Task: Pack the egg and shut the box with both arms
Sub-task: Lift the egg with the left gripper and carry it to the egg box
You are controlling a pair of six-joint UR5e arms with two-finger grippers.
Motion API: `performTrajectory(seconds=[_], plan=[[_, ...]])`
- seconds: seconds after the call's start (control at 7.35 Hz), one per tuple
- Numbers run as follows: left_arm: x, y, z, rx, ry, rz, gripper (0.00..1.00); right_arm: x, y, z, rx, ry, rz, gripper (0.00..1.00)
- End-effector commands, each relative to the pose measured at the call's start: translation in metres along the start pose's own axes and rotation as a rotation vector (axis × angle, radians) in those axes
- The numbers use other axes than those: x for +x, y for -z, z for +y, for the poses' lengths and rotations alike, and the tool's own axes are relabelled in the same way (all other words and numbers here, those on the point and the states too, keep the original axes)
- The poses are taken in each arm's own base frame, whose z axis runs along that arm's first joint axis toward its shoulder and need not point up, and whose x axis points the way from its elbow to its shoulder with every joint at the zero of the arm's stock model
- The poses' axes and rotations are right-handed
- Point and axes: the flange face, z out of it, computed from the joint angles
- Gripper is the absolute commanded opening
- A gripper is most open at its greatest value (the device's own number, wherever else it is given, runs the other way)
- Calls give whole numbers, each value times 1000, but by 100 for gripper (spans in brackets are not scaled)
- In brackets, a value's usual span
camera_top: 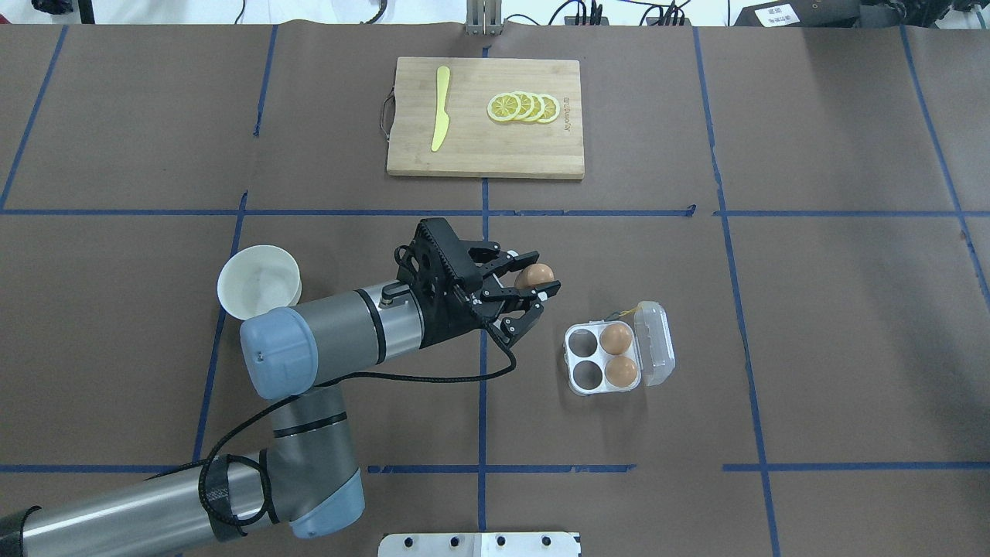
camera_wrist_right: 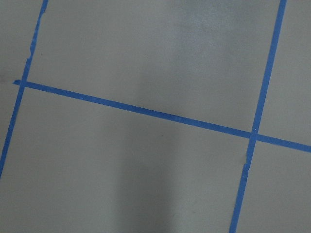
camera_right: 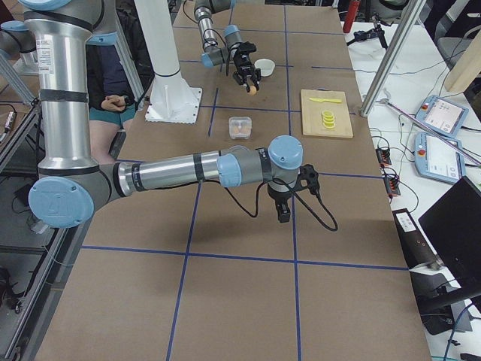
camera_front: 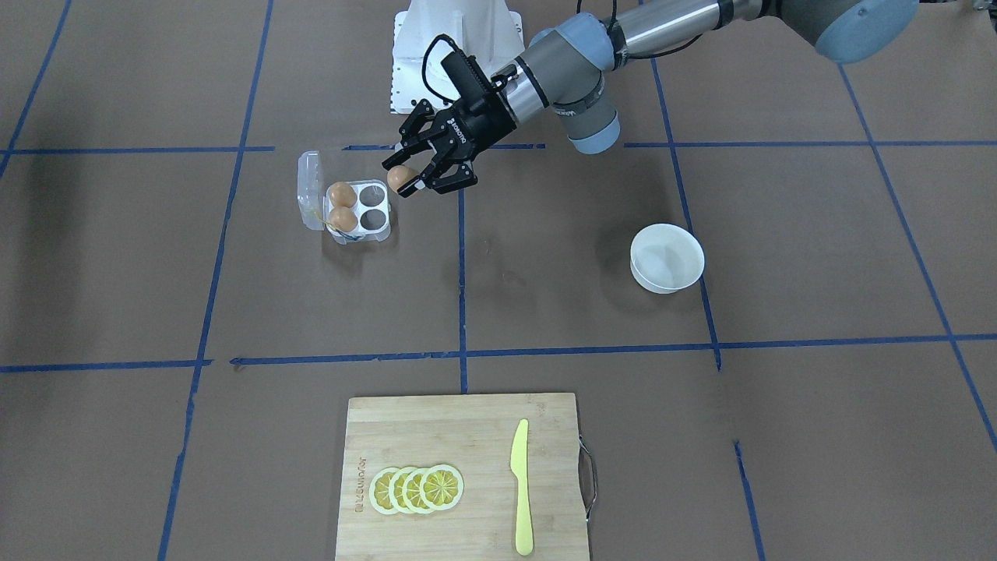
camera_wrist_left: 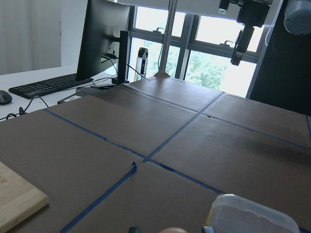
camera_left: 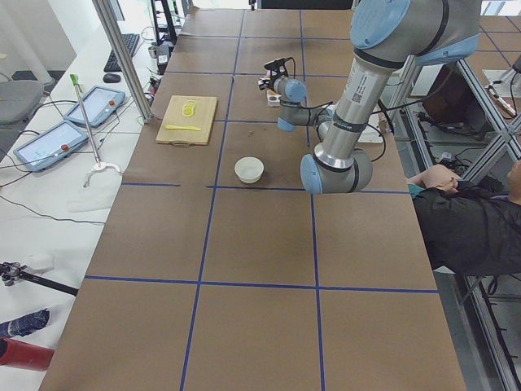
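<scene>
The robot's left gripper will release the light-brown egg in the box's empty cup (camera_front: 370,192) that is closest to the robot's base.
My left gripper (camera_front: 406,181) is shut on a light-brown egg (camera_front: 400,178) and holds it in the air just beside the box (camera_front: 364,233), on the side of its empty cups. In the overhead view the gripper (camera_top: 541,283) and its egg (camera_top: 535,274) are up and to the left of the box (camera_top: 602,357). The box is open, its clear lid (camera_top: 656,353) folded back. Two eggs (camera_top: 616,338) (camera_top: 621,371) fill the cups by the lid; the other two cups are empty. My right gripper (camera_right: 283,213) hangs over bare table far from the box; I cannot tell whether it is open or shut.
A white bowl (camera_top: 259,282), empty, stands next to the left arm's elbow. A wooden cutting board (camera_top: 472,151) with a yellow knife (camera_top: 440,108) and lemon slices (camera_top: 524,107) lies at the table's far side. A person sits by the table's edge (camera_left: 472,220).
</scene>
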Motion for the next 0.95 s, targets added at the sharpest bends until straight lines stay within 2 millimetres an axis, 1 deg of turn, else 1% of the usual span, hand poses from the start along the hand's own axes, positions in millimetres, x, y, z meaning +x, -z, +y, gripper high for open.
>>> performTrajectory(seconds=[0.0, 0.14, 0.41, 0.54, 0.68, 0.82], plan=[[25, -25, 24, -27, -48, -31, 0, 1, 1, 0, 1, -1, 2, 100], [31, -33, 30, -40, -52, -27, 0, 1, 1, 0, 1, -1, 2, 100], [44, -48, 31, -42, -47, -33, 0, 3, 2, 1, 3, -7, 4, 100], [55, -60, 33, -43, -44, -49, 0, 4, 2, 1, 4, -8, 5, 100], [63, -66, 35, -48, -37, -43, 0, 4, 4, 1, 7, -8, 5, 100], [66, -67, 40, -58, -34, -40, 0, 4, 4, 1, 7, -8, 5, 100]])
